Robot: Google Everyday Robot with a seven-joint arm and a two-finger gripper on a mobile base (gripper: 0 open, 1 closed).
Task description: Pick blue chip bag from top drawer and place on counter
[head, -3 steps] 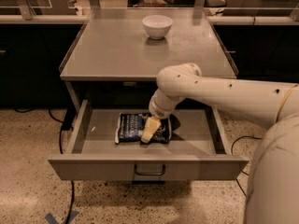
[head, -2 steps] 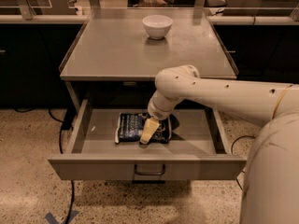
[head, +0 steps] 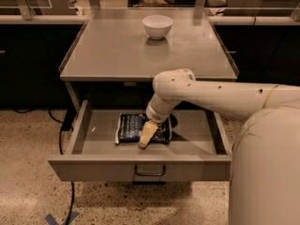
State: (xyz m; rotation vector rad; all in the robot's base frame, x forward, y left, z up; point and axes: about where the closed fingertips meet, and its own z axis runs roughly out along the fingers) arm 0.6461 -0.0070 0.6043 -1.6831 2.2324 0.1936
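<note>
My fingers are at the flat blue chip bag's front edge, so I should close them and pinch the bag's middle [head: 141, 128] before lifting.
The top drawer [head: 93, 165] is pulled open below the counter [head: 117, 50]. The blue chip bag [head: 128, 128] lies flat on the drawer floor, a little left of the middle. My gripper [head: 146, 136] reaches down into the drawer from the right. It sits on or just over the bag's right half, near the bag's front edge, and hides that part of the bag. My pale arm [head: 211, 95] crosses in front of the counter's front edge.
A white bowl [head: 157, 26] stands at the back middle of the counter. The drawer's dark bar handle [head: 150, 171] faces me. My body [head: 267, 172] fills the lower right. Dark cabinets flank the counter. A black cable [head: 62, 139] hangs by the drawer's left side.
My gripper has sunk slightly lower and a touch left over the bag. The bag and the drawer have not moved.
</note>
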